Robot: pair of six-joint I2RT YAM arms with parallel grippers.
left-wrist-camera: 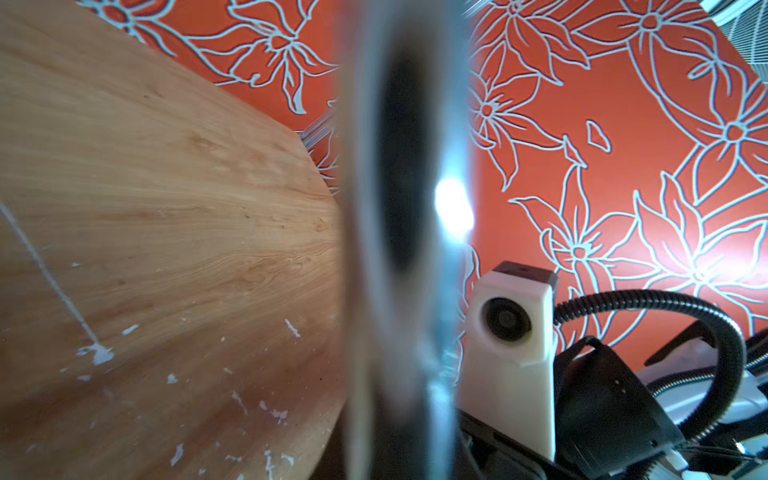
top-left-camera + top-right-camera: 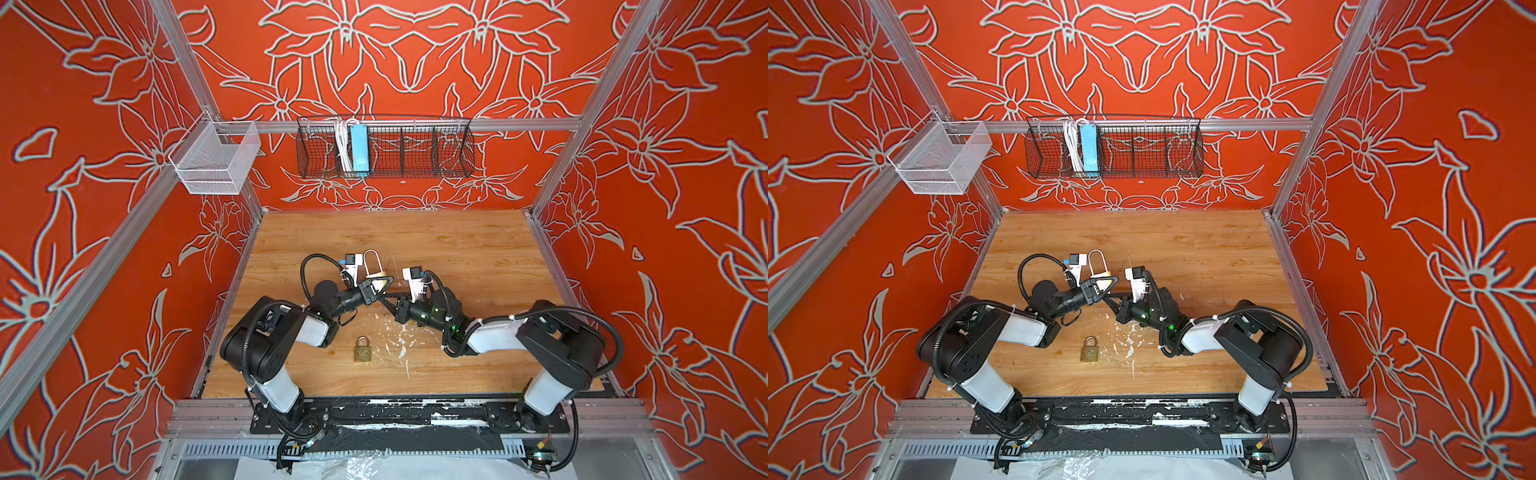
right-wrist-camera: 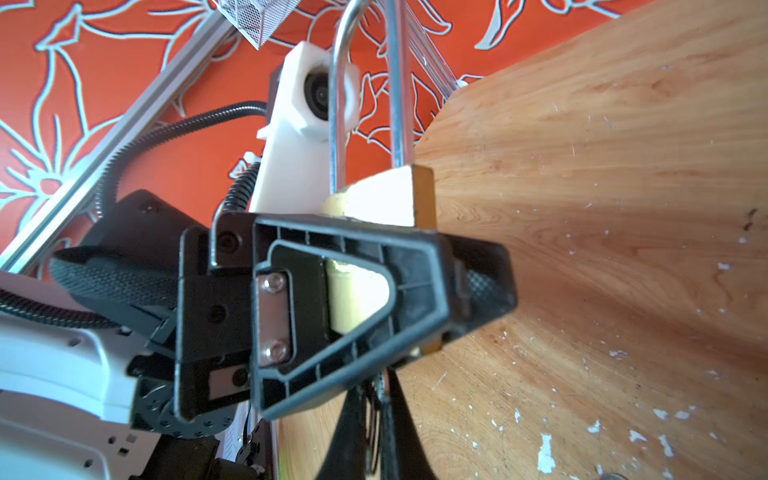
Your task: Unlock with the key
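Note:
My left gripper is holding the padlock's brass body deep inside, so it should open and take the body's near edge (image 3: 342,297) in its fingertips.
A long-shackled padlock (image 2: 371,262) with a brass body (image 3: 386,199) stands upright above the wooden table (image 2: 457,249), and my left gripper (image 2: 380,286) is shut on its body. In the left wrist view its steel shackle (image 1: 399,208) is a close blur. My right gripper (image 2: 384,297) comes in from the right, just below the padlock's underside. It is shut (image 3: 376,415) on a thin metal key (image 3: 380,382), mostly hidden by the fingers. The left gripper's finger (image 3: 345,311) hides the keyhole and the key's tip. Both top views show the padlock (image 2: 1096,262) between the two wrists.
A small brass padlock (image 2: 363,350) with a closed shackle lies flat near the table's front middle. White paint flecks (image 2: 399,336) mark the wood beside it. On the back wall hangs a black wire basket (image 2: 415,149) with a blue power strip, and on the left wall a white mesh basket (image 2: 216,158).

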